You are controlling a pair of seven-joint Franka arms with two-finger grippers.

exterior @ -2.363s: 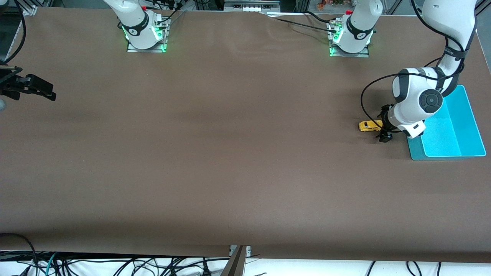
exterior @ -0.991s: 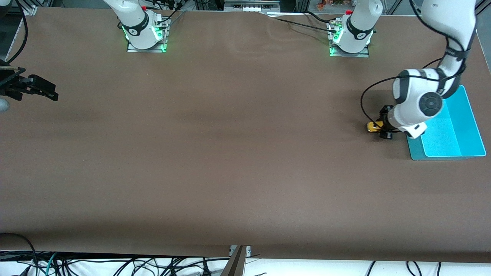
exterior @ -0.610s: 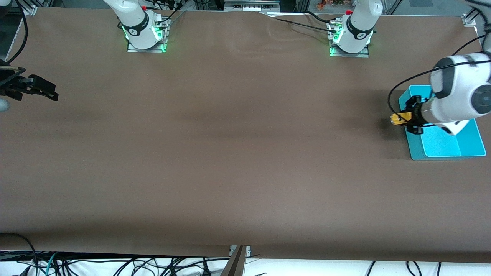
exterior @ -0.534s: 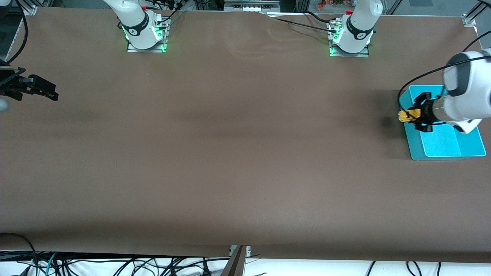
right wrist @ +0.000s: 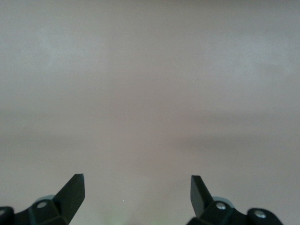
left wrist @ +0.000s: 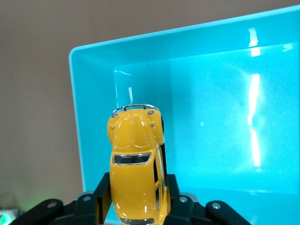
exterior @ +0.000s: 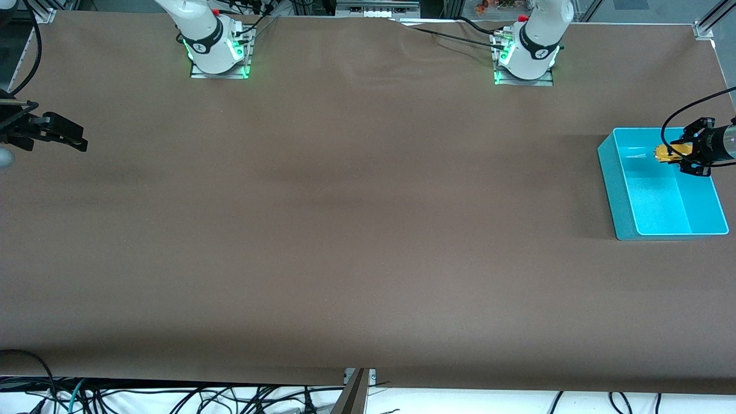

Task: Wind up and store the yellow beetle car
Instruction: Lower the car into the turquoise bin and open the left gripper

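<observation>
Next, my left gripper releases the yellow beetle car on the turquoise bin's bottom (exterior: 635, 159) (left wrist: 141, 141), close to the end that faces the arm bases. The car is still over the turquoise bin.
My left gripper (exterior: 690, 152) is shut on the yellow beetle car (exterior: 670, 152) and holds it in the air over the turquoise bin (exterior: 618, 190). In the left wrist view the yellow beetle car (left wrist: 135, 161) sits between my two black fingers (left wrist: 104, 199), its nose pointing into the turquoise bin (left wrist: 76, 117). My right gripper (exterior: 63, 133) waits open and empty over the table at the right arm's end; the right wrist view shows its fingertips (right wrist: 75, 190) wide apart over bare brown table.
The brown table (exterior: 345, 230) carries only the bin, which stands at the left arm's end. The two arm bases (exterior: 215, 49) stand along the top edge. Cables (exterior: 172, 399) hang below the table's front edge.
My left gripper closed on the car on the table beside the bin, lifted it and carried it over the bin. The right arm has not moved.
</observation>
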